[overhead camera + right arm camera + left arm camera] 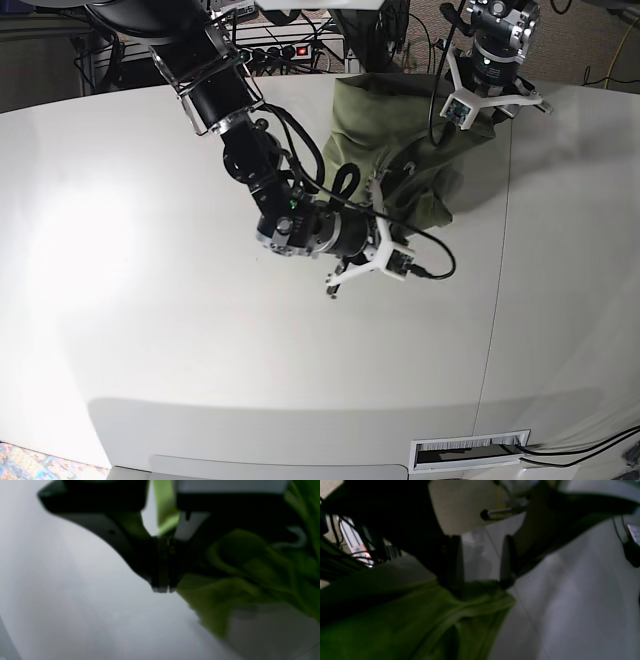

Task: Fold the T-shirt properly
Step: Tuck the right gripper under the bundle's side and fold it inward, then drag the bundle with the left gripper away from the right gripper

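Just above the corner of the green T-shirt (407, 90) is where my left gripper needs to rise and close next, before it moves toward the middle of the shirt.
The T-shirt (395, 135) is a green crumpled heap at the back of the white table (150, 300). My right gripper (162, 588) is shut, with nothing held between its fingers; bunched folds of the T-shirt (235, 585) hang to its right, just above the tabletop. In the base view my right gripper (385, 195) sits at the heap's front left edge. My left gripper (482, 583) is open, and its two dark fingers (456, 565) straddle an edge of the T-shirt (420, 620) with their tips down at the cloth. In the base view my left gripper (485, 112) stands at the heap's back right corner.
A seam (497, 280) runs front to back down the right part of the table. Cables and a power strip (285, 48) lie behind the table's back edge. A slotted vent (470, 452) sits at the front right edge. Carpet (600, 40) shows beyond the back right.
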You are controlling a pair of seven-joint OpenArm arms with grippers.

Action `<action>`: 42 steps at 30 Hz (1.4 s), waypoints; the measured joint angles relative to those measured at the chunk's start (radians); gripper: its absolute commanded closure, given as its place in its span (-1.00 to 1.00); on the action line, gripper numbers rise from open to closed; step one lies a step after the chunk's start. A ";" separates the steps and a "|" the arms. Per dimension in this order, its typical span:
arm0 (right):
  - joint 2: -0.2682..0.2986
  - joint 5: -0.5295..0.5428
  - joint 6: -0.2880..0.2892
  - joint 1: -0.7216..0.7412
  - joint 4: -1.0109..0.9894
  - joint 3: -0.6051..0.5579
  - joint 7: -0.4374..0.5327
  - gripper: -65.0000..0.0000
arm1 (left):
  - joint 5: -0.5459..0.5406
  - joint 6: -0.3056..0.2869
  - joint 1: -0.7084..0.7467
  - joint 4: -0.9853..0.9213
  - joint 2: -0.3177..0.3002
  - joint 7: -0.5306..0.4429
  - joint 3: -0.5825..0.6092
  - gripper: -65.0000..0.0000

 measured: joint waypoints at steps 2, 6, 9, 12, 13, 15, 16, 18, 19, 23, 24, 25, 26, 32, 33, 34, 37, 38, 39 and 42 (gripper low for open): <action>0.000 0.001 0.000 0.000 0.000 0.027 -0.012 1.00 | 0.058 0.000 0.001 0.000 0.000 -0.001 0.000 0.20; 0.001 0.000 0.000 0.000 0.000 0.050 -0.026 1.00 | 0.145 0.027 0.001 0.034 0.000 0.006 0.000 0.20; 0.002 0.000 0.000 0.000 0.000 0.051 -0.037 1.00 | 0.042 0.030 0.001 0.104 0.000 -0.016 0.000 0.28; 0.003 -0.025 0.000 0.000 0.000 0.051 -0.045 1.00 | -0.133 0.025 0.001 0.167 0.000 -0.041 0.000 0.71; 0.003 -0.039 0.000 0.000 0.000 0.051 -0.054 1.00 | -0.183 0.003 0.001 0.181 0.000 -0.045 0.000 0.86; 0.006 -0.053 0.000 0.000 0.000 0.051 -0.060 1.00 | -0.288 -0.043 -0.001 0.185 0.000 -0.051 -0.001 1.00; 0.011 -0.053 0.000 0.000 0.000 0.051 -0.059 1.00 | -0.334 -0.074 0.000 0.184 0.000 -0.050 0.000 1.00; 0.028 -0.053 0.000 0.000 0.000 0.051 -0.060 1.00 | -0.420 -0.142 0.000 0.184 0.000 -0.046 0.000 1.00; 0.042 -0.053 0.000 0.000 0.000 0.051 -0.060 1.00 | -0.462 -0.170 0.001 0.184 0.000 -0.043 -0.001 1.00; 0.097 -0.053 0.000 -0.002 0.000 0.060 -0.068 1.00 | -0.558 -0.245 0.001 0.184 0.000 -0.042 -0.001 1.00; 0.105 -0.050 0.000 -0.001 0.000 0.065 -0.078 1.00 | -0.571 -0.259 0.001 0.182 0.000 -0.047 -0.001 1.00; 0.112 -0.035 0.000 -0.001 0.000 0.069 -0.092 1.00 | -0.576 -0.273 0.000 0.166 0.000 -0.065 -0.001 1.00; 0.118 -0.005 0.000 -0.001 0.000 0.073 -0.108 1.00 | -0.583 -0.276 -0.002 0.137 0.000 -0.087 -0.001 1.00; 0.157 0.087 0.000 -0.002 0.000 0.076 -0.170 1.00 | -0.586 -0.306 -0.013 -0.017 0.000 -0.157 0.000 1.00; 0.165 0.101 0.000 -0.002 0.000 0.076 -0.176 1.00 | -0.586 -0.310 -0.023 -0.034 0.000 -0.159 0.000 1.00; 0.174 0.132 0.000 -0.002 0.000 0.076 -0.192 1.00 | -0.586 -0.321 -0.036 -0.052 0.000 -0.159 0.000 1.00; 0.190 0.214 0.000 -0.005 0.000 0.076 -0.261 1.00 | -0.586 -0.322 -0.095 -0.120 0.000 -0.163 0.000 1.00; 0.196 0.253 0.000 -0.005 0.000 0.076 -0.270 1.00 | -0.585 -0.320 -0.115 -0.146 0.000 -0.166 -0.001 1.00; 0.202 0.284 0.000 -0.005 0.000 0.076 -0.279 1.00 | -0.582 -0.327 -0.133 -0.171 0.000 -0.174 -0.001 1.00; 0.220 0.349 -0.001 -0.005 0.000 0.076 -0.289 1.00 | -0.560 -0.336 -0.168 -0.214 0.000 -0.209 0.000 1.00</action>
